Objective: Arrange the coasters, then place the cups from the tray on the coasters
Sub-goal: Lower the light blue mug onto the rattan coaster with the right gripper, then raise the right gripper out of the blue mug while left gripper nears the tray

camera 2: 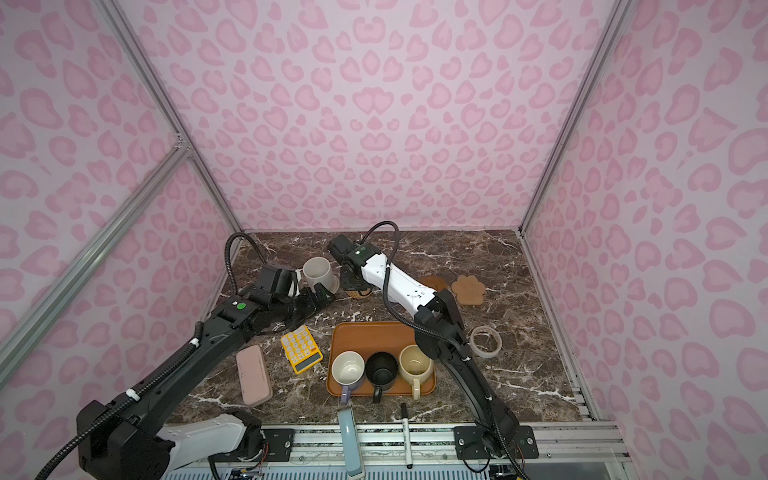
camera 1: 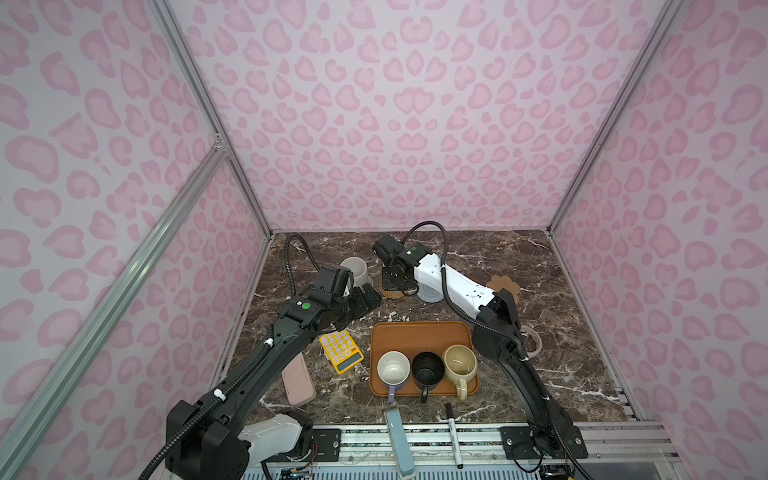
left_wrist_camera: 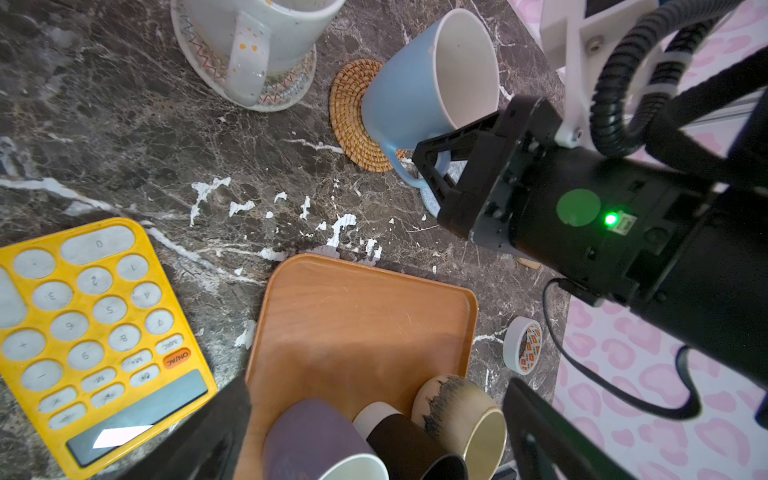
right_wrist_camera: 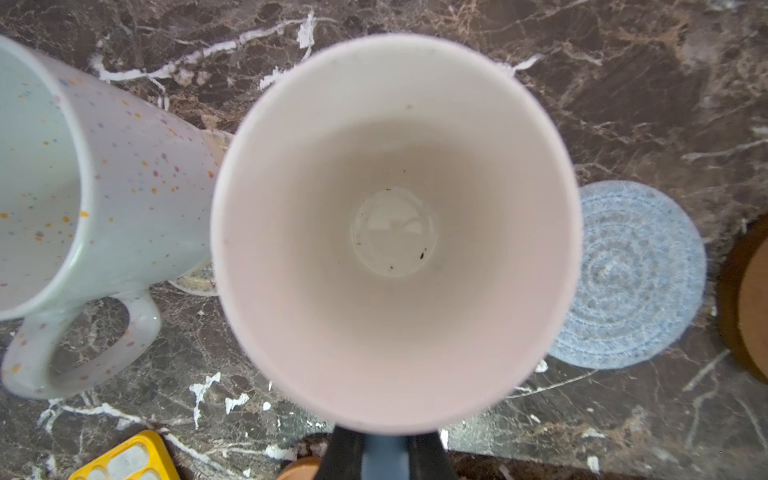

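Observation:
My left gripper will next move to the tray and grab the lavender cup's handle (camera 1: 392,392), beside the black cup.
My right gripper (right_wrist_camera: 384,453) is shut on the handle of the light blue cup (left_wrist_camera: 415,83). The cup's base is over the tan rattan coaster (left_wrist_camera: 353,120); contact cannot be told. Beside it the speckled white cup (left_wrist_camera: 249,41) stands on the beige woven coaster (left_wrist_camera: 286,89). The grey-blue coaster (right_wrist_camera: 631,278), brown disc coaster (camera 2: 436,282) and paw coaster (camera 1: 503,284) lie bare to the right. On the tray (camera 1: 419,336) stand the lavender cup (camera 1: 392,368), black cup (camera 1: 428,368) and cream-yellow cup (camera 1: 459,363). My left gripper (camera 1: 365,301) hangs open and empty, left of the rattan coaster.
A yellow calculator (camera 1: 340,351) and a pink case (camera 1: 297,384) lie left of the tray. A tape ring (camera 2: 485,340) sits to the tray's right. A marker (camera 1: 453,436) and a blue-grey bar (camera 1: 399,440) lie at the front edge. Patterned walls enclose the marble table.

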